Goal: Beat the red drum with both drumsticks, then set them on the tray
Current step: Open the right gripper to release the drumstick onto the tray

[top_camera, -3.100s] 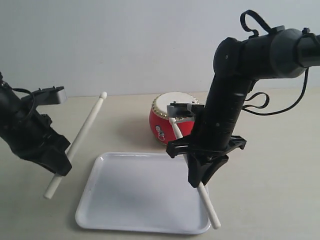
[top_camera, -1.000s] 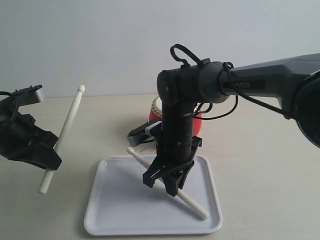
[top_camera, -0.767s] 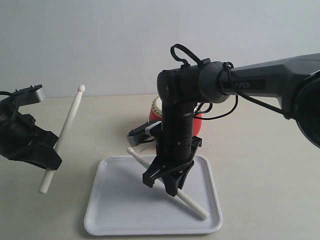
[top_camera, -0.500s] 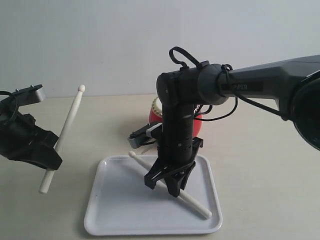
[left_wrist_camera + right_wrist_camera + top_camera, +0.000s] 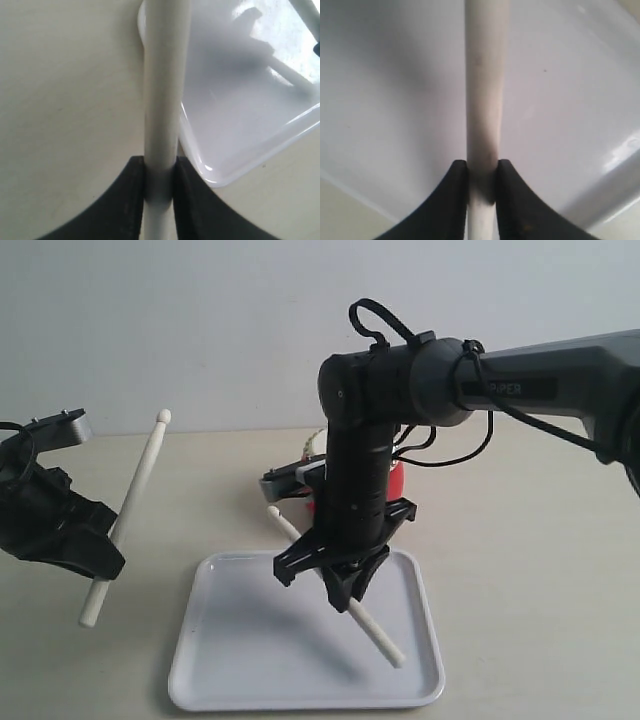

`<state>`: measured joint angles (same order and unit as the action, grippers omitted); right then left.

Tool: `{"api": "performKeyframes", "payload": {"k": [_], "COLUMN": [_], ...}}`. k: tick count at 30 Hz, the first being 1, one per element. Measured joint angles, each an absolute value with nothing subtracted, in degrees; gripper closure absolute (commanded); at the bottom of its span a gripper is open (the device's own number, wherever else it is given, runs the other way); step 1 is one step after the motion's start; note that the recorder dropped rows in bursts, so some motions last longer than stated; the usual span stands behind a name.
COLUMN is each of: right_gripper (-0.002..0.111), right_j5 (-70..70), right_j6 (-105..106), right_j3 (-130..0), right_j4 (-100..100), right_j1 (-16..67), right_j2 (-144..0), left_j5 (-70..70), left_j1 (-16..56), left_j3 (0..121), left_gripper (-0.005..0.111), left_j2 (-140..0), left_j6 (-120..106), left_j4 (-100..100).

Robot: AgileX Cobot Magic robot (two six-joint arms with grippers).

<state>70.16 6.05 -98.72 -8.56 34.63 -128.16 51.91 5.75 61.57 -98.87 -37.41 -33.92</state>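
My right gripper is to lay the cream drumstick down at a slant on the tray's bottom under my right gripper (image 5: 334, 616), with its tip over the tray's far rim.
The white tray (image 5: 250, 660) lies at the front middle of the table. Over it my right gripper (image 5: 340, 585) is shut on a cream drumstick (image 5: 375, 632), which slants with its thick end just above the tray floor. In the right wrist view that drumstick (image 5: 484, 90) runs out from the shut gripper (image 5: 482, 185) over the tray (image 5: 395, 100). At the left my left gripper (image 5: 100, 558) is shut on the other drumstick (image 5: 140, 475), held off the table, tip up. The left wrist view shows this stick (image 5: 164, 90), gripper (image 5: 161, 185) and tray corner (image 5: 220, 165). The red drum (image 5: 400, 480) is mostly hidden behind my right arm.
The beige table (image 5: 520, 570) stretches to both sides of the tray, with a white wall behind. My right arm's cables (image 5: 440, 455) hang near the drum. The tray's left rim (image 5: 185, 625) lies a short way from the left stick's lower end.
My right gripper has risen a little with its drumstick, lifting the stick's thick end off the tray floor. The left arm and its stick have stayed still.
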Motion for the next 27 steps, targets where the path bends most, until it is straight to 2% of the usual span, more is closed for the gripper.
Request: {"api": "performKeyframes", "payload": {"k": [25, 27], "right_gripper": [0.108, 0.105], "right_j5": [70.16, 70.16], "right_j6": [2.59, 2.59], "right_j3": [-98.72, -98.72], "right_j4": [-17.19, -17.19], "right_j1": [31.97, 31.97], "right_j2": [-132.00, -132.08], "left_j5": [51.94, 51.94], "left_j1": [5.75, 5.75], "left_j3": [61.57, 61.57], "left_gripper": [0.107, 0.107], "left_j2": [-98.87, -98.87], "left_j6": [-37.51, -37.51], "left_j4": [-34.13, -34.13]}}
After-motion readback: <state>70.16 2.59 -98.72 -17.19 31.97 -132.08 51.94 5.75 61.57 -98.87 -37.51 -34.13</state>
